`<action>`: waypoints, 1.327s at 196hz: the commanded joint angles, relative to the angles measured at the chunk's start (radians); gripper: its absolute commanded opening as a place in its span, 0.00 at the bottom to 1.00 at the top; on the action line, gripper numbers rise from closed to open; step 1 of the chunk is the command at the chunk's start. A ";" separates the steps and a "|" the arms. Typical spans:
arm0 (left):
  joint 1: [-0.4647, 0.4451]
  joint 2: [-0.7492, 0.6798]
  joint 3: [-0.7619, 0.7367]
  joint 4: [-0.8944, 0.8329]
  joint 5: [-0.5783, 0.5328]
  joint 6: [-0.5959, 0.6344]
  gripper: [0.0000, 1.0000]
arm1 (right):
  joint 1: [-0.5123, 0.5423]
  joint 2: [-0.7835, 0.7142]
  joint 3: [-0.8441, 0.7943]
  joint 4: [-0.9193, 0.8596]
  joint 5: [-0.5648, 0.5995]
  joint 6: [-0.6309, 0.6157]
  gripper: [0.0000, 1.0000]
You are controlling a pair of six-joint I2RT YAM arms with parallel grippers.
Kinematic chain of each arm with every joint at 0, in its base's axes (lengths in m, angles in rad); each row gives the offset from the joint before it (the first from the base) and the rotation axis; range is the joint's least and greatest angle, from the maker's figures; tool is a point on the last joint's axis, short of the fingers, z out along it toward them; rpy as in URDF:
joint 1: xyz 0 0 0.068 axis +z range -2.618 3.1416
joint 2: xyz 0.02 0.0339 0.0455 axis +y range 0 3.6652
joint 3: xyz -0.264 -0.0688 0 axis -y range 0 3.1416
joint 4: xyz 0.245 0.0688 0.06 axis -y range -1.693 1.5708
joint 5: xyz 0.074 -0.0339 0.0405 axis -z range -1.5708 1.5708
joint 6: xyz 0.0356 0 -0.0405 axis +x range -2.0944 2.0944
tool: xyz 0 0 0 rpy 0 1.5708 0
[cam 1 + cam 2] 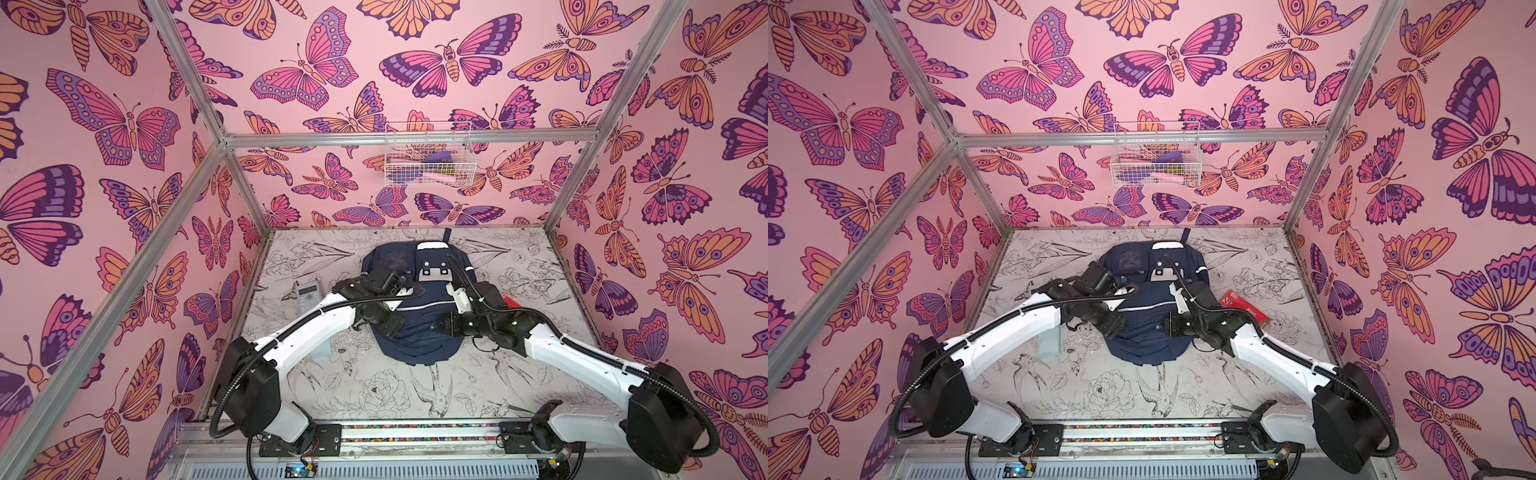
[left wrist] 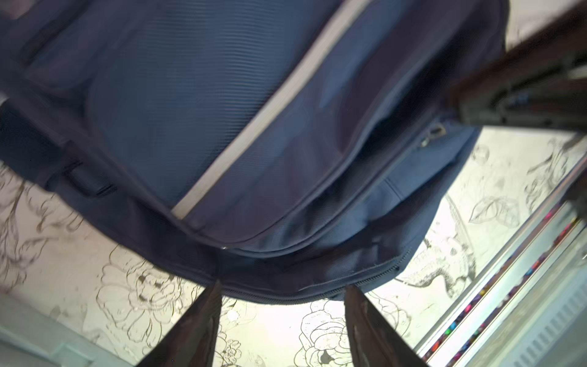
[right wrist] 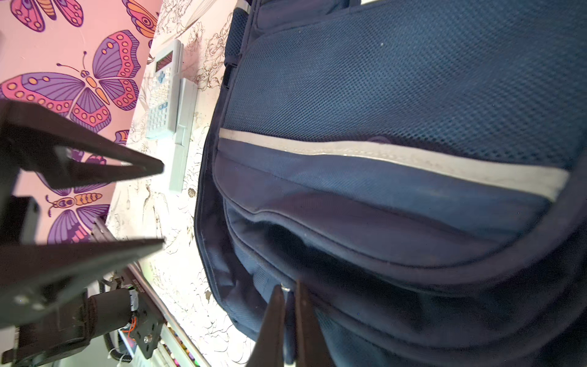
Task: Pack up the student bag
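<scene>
The left gripper's fingers are beyond the bag's near edge, so the left gripper will grip the pocket's edge (image 2: 238, 248) below the white stripe while the right gripper pulls the zip.
The student bag (image 1: 419, 320) (image 1: 1148, 328), a navy backpack with white stripes, lies flat in the middle of the table. My left gripper (image 1: 390, 329) (image 2: 283, 286) hangs open at the bag's near left edge, with only table showing between its fingers (image 2: 203, 321). It also shows open in the right wrist view, left gripper (image 3: 160, 205) just off the bag's side. My right gripper (image 1: 444, 326) (image 3: 289, 287) is shut on a small zip pull (image 3: 286, 288) on a lower front pocket of the bag (image 3: 397, 105).
A grey calculator (image 1: 309, 296) (image 3: 162, 92) and a pale flat case (image 3: 183, 139) lie left of the bag. A red book (image 1: 1246, 309) lies to its right, partly under the right arm. A white wire basket (image 1: 428, 156) hangs on the back wall.
</scene>
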 commanded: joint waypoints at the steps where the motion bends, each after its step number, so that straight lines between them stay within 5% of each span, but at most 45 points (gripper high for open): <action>1: -0.002 0.088 0.017 0.042 -0.033 0.089 0.65 | -0.026 -0.002 -0.003 -0.006 -0.043 -0.013 0.00; 30: -0.005 0.167 0.031 0.067 0.001 0.130 0.68 | -0.035 -0.012 -0.005 -0.009 -0.059 -0.011 0.00; 64: -0.006 0.178 0.016 0.183 -0.189 0.099 0.56 | -0.036 -0.020 -0.006 -0.021 -0.063 -0.013 0.00; 99: -0.004 0.132 0.027 0.247 -0.122 0.091 0.00 | -0.038 -0.035 -0.018 -0.021 -0.066 -0.013 0.00; 137: -0.003 0.119 0.112 0.243 0.029 -0.020 0.00 | -0.029 -0.038 -0.018 0.010 -0.090 -0.018 0.00; 199: 0.011 0.258 0.493 0.151 0.407 -0.537 0.00 | 0.083 -0.058 0.031 0.061 0.012 -0.034 0.00; 260: 0.007 0.316 0.552 0.213 0.524 -0.672 0.00 | 0.217 0.024 0.062 0.157 0.191 -0.039 0.00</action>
